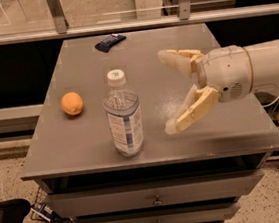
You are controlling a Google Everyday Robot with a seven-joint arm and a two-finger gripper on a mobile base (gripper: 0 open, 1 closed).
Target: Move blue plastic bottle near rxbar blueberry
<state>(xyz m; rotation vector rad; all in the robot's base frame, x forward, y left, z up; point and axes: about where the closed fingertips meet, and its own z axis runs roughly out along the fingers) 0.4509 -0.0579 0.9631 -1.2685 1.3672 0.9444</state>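
The clear plastic bottle will have my gripper close around its middle (121, 102), well below its white cap, so that it can be lifted upright.
The blue plastic bottle (123, 114) stands upright near the front of the grey table (98, 143), clear with a white cap and a white-and-blue label. The rxbar blueberry (110, 42), a flat dark navy wrapper, lies at the table's far edge, well behind the bottle. My gripper (168, 91) is open and empty, its cream fingers spread wide and pointing left. It hovers over the table to the right of the bottle, a short gap away from it.
An orange fruit (72, 103) sits on the table left of the bottle. The table is a drawer cabinet with handles (157, 200) at the front. A railing with glass (119, 25) runs behind the table. A dark chair part (3, 219) is at the lower left.
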